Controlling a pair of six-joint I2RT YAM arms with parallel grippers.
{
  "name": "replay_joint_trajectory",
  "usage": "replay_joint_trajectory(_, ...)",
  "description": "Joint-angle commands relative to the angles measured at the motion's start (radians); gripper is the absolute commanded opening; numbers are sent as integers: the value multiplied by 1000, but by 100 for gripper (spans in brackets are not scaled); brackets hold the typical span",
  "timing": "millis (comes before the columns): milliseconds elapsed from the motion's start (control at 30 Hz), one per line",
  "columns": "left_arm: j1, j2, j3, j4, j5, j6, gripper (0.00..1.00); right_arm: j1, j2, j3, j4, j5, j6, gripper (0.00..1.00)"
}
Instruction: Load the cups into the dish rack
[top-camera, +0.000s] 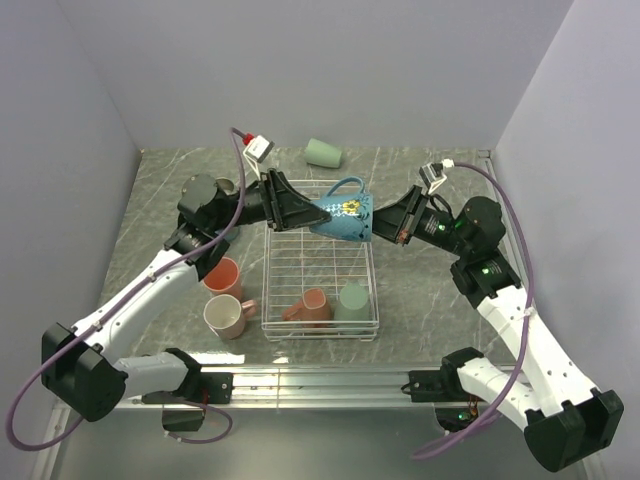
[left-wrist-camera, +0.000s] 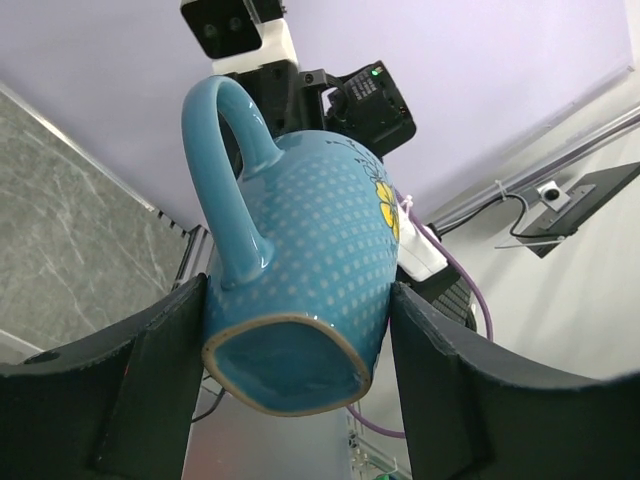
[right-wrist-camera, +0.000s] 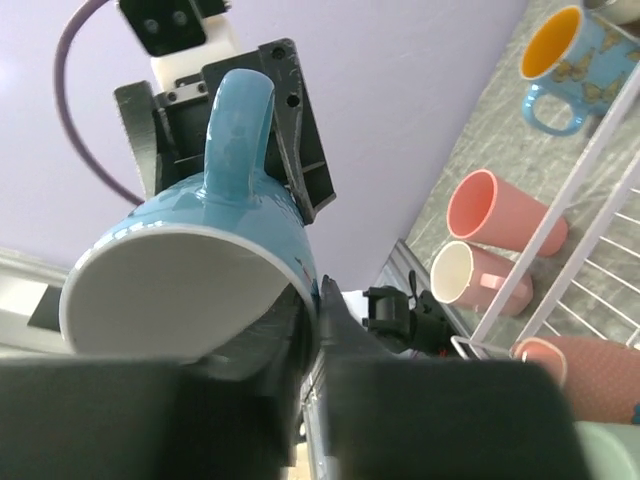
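Note:
The robot's left gripper will release the teal blue cup in the rack's empty near corner (top-camera: 286, 299) next to the salmon pink cup.
A teal blue cup (top-camera: 345, 215) with a yellow flower hangs tilted above the far end of the white wire dish rack (top-camera: 270, 290). My left gripper (top-camera: 318, 212) is shut on its base end, one dark finger against each side of the cup (left-wrist-camera: 300, 270). My right gripper (top-camera: 378, 228) is shut on its rim (right-wrist-camera: 200, 260), one finger inside and one outside. In the rack a salmon pink cup (top-camera: 308, 305) stands upside down next to an upside-down mint green cup (top-camera: 352, 300).
Left of the rack stand a pink cup (top-camera: 223, 275) and a cream-lined pink cup (top-camera: 226, 316). A mint green cup (top-camera: 323, 152) lies by the back wall. A blue cup with an orange inside (right-wrist-camera: 560, 60) sits left of the rack. Walls enclose three sides.

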Motion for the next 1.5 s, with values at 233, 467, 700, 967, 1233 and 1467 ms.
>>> replay_joint_trajectory(233, 67, -18, 203, -383, -34, 271, 0, 2, -65, 89, -468, 201, -315, 57)
replay_joint_trajectory(467, 107, 86, 400, -900, -245, 643, 0, -1, -196, 29, -663, 297, -410, 57)
replay_joint_trajectory(700, 87, 149, 400, -1118, -481, 800, 0, -2, -300, -20, -764, 347, -447, 58)
replay_joint_trajectory(967, -21, 124, 225, -1033, -664, 750, 0, -4, -285, 0, -776, 353, -459, 57)
replay_joint_trajectory(1233, -147, 121, 153, -999, -871, 749, 0, -2, -239, 17, -761, 338, -472, 57)
replay_joint_trajectory(1467, -175, 66, 52, -947, -931, 730, 0, -2, -234, -20, -726, 318, -450, 56)
